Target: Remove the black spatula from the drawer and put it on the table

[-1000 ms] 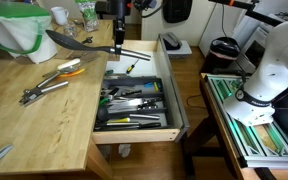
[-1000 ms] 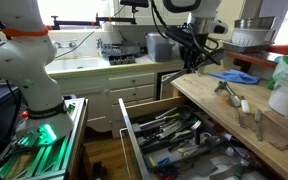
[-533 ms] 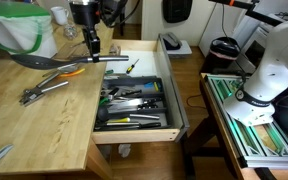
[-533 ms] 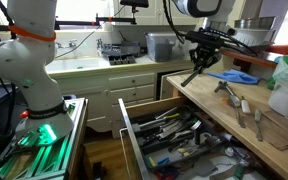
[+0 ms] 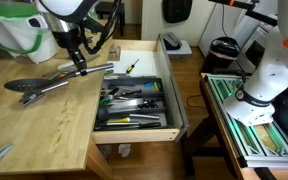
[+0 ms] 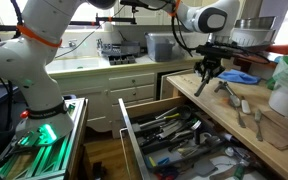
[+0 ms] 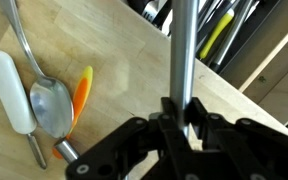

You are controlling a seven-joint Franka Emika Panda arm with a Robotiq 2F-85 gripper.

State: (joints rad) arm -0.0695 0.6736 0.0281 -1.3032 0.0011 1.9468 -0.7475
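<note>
The robot's gripper will let go of the black slotted spoon on the bare wood [image 5: 52, 104] between the metal tongs and the open drawer.
The black slotted spoon lies low over the wooden table [image 5: 34, 130], its oval head to the left and its grey handle [image 5: 94, 71] pointing back toward the open drawer [image 5: 134, 133]. My gripper [image 5: 78, 62] is shut on the handle about midway along. In the wrist view the handle [image 7: 184, 45] runs straight up from the closed fingers [image 7: 184, 120], and the head is out of view. In an exterior view my gripper [image 6: 206, 76] hangs just over the table's right side [image 6: 224, 118]. I cannot tell whether the head touches the wood.
Metal tongs [image 5: 54, 86] lie under the slotted spoon. A spoon [image 7: 49, 105], a white-handled tool [image 7: 9, 88] and an orange-handled tool [image 7: 81, 92] lie beside my gripper. A white bag with a green top [image 5: 14, 30] stands behind. A green-lit metal frame stands beside the drawer.
My gripper has carried the slotted spoon from the drawer's back edge leftward over the table and lowered it, turning the head down toward the tongs.
</note>
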